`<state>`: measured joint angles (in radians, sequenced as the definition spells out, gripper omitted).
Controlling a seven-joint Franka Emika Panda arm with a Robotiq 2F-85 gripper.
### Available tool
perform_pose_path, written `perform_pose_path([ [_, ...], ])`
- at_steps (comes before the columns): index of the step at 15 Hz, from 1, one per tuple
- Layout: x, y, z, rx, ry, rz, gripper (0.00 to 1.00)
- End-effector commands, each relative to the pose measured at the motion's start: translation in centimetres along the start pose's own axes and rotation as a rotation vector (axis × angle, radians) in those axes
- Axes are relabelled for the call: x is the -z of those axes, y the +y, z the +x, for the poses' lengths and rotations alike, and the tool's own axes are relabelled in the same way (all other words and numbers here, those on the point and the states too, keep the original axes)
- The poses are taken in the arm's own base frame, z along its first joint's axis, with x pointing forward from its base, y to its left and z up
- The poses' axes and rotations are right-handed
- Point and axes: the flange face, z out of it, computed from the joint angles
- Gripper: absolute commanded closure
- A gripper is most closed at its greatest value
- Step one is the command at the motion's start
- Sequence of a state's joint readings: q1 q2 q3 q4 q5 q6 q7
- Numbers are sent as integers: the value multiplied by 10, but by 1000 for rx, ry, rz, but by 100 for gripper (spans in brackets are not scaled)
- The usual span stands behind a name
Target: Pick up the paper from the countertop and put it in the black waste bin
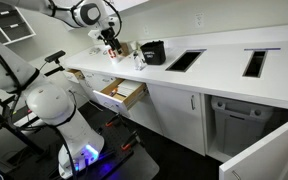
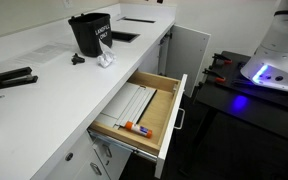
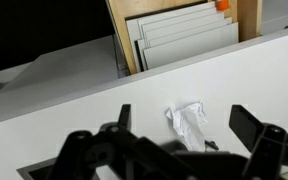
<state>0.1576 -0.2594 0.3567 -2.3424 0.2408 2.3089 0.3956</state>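
Observation:
I need to next close my gripper on the paper's far end (image 1: 140, 60) (image 3: 193, 141), away from the open drawer, because the paper's wide part then hangs free of my fingers.
A crumpled white paper (image 2: 106, 60) lies on the white countertop (image 2: 44, 95) beside the black waste bin (image 2: 91, 32), near the counter's edge. In the wrist view the paper (image 3: 189, 125) sits on the counter below and between my two fingers. My gripper (image 3: 187, 120) is open and empty, hovering above the paper. In an exterior view the gripper (image 1: 110, 38) hangs above the counter, a little away from the bin (image 1: 152, 52). The gripper is out of frame in the exterior view that looks along the counter.
An open drawer (image 2: 134, 115) with papers and a glue stick sticks out below the counter edge. A small dark item (image 2: 77, 60) lies by the bin. A black tool (image 2: 9, 80) lies on the counter. Two rectangular cutouts (image 1: 184, 60) are set in the countertop.

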Motion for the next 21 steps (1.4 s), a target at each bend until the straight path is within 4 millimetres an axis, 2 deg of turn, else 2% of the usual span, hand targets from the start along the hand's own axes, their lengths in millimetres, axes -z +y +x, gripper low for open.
perform_pose_path([
  [1,-44,-11,7,65,-10,-23,0],
  [2,-33,-4,4,37,-13,-18,0],
  [4,-52,-6,5,53,-31,-25,0],
  [8,-50,-9,7,56,-27,-23,0],
  [14,-99,-16,50,144,137,-26,0],
  [17,-128,-24,68,208,200,-21,0],
  [21,-156,-43,86,297,261,13,0],
])
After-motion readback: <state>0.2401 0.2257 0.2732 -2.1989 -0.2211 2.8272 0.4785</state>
